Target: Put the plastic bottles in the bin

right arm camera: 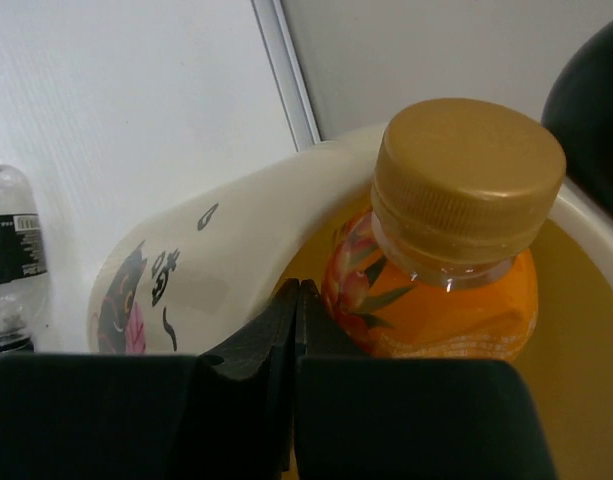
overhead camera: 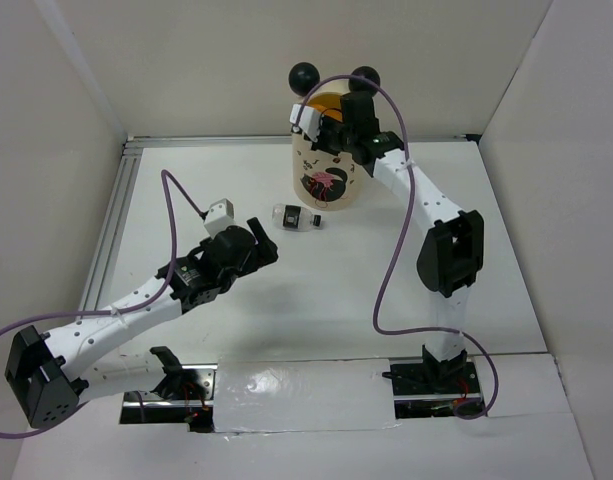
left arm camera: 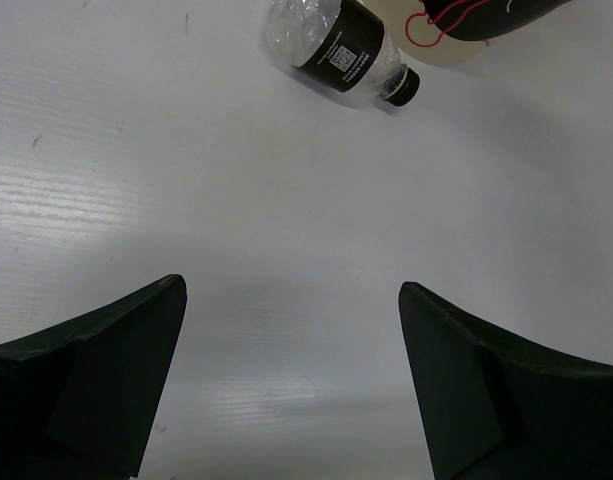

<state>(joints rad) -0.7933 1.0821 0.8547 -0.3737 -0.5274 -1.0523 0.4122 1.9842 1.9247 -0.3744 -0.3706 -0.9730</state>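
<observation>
I will next move my left gripper to the bottom end of the clear bottle (overhead camera: 281, 216) (left arm camera: 294, 32) with the black label, opposite its black cap, and close it there.
The cream bin (overhead camera: 331, 170) with two black ball ears stands at the back of the table. A clear bottle with a black label (overhead camera: 297, 218) lies on its side just left of the bin's foot. My left gripper (overhead camera: 261, 245) is open and empty, well above the table, a short way short of that bottle (left arm camera: 336, 50). My right gripper (overhead camera: 331, 125) is over the bin's rim, jaws shut with nothing between them (right arm camera: 299, 292). A short orange-filled bottle with a gold cap (right arm camera: 456, 260) stands inside the bin (right arm camera: 216, 260), right beside the shut fingers.
White walls close the table at the back and both sides, with a metal rail (overhead camera: 111, 225) along the left edge. The black-label bottle also shows at the left edge of the right wrist view (right arm camera: 11, 260). A black ear (right arm camera: 596, 110) sits close to the right gripper.
</observation>
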